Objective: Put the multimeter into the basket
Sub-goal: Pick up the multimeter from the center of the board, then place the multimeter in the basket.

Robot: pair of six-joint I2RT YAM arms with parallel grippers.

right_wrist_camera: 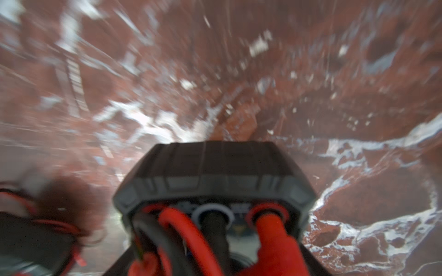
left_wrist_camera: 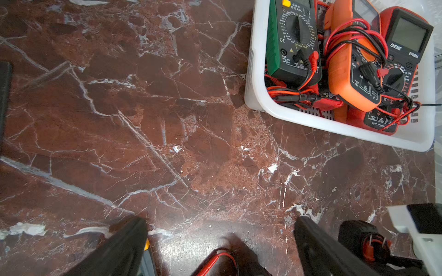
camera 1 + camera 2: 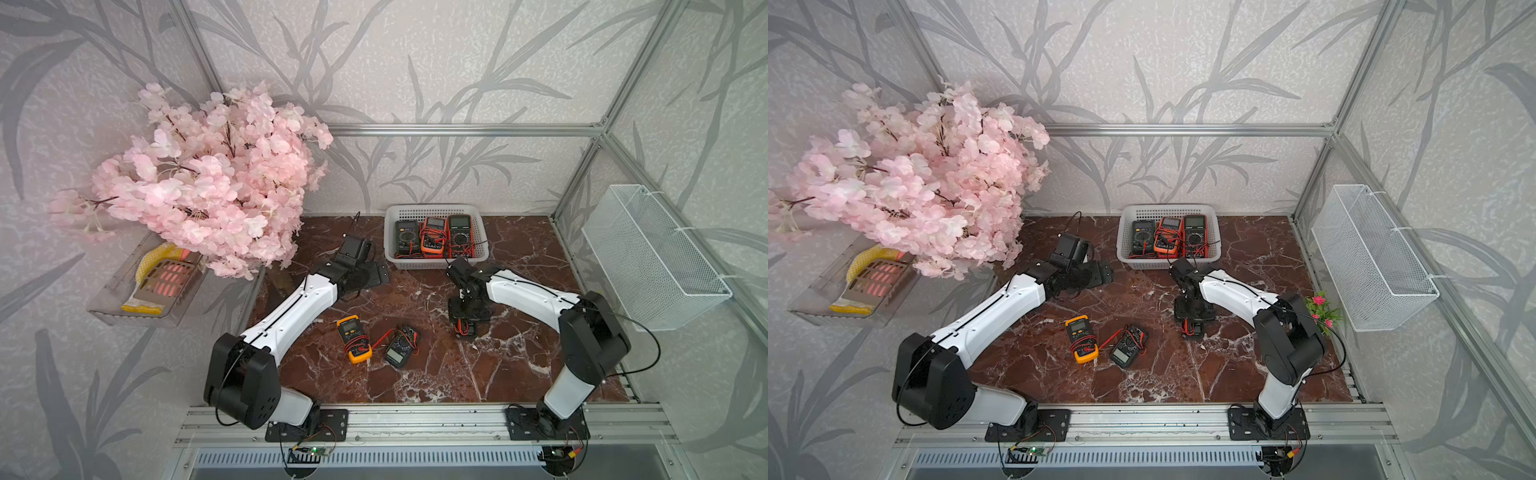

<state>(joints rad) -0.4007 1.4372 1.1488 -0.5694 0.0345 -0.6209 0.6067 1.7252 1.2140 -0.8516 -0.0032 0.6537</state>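
Note:
The black multimeter will go down in the basket from my right gripper, on the multimeter (image 3: pixel 405 232) closest to the pink blossom branch.
My right gripper (image 3: pixel 464 323) points down at the table's right middle and is shut on a black multimeter (image 3: pixel 465 329) with red leads. In the right wrist view that multimeter (image 1: pixel 215 172) fills the lower centre, blurred. The low white perforated basket (image 3: pixel 432 263) stands at the back centre with four multimeters inside, a little beyond the held one. My left gripper (image 3: pixel 368 272) hovers left of the basket (image 2: pixel 311 120), open and holding nothing (image 2: pixel 218 227). A yellow multimeter (image 3: pixel 354 338) and a small black multimeter (image 3: pixel 401 347) lie on the marble at front centre.
A pink blossom branch (image 3: pixel 208 178) overhangs the back left corner. A clear tray (image 3: pixel 104 307) hangs on the left wall. The taller white wire-mesh basket (image 3: pixel 652 257) hangs on the right wall. A small pink plant (image 3: pixel 1323 311) sits behind my right arm.

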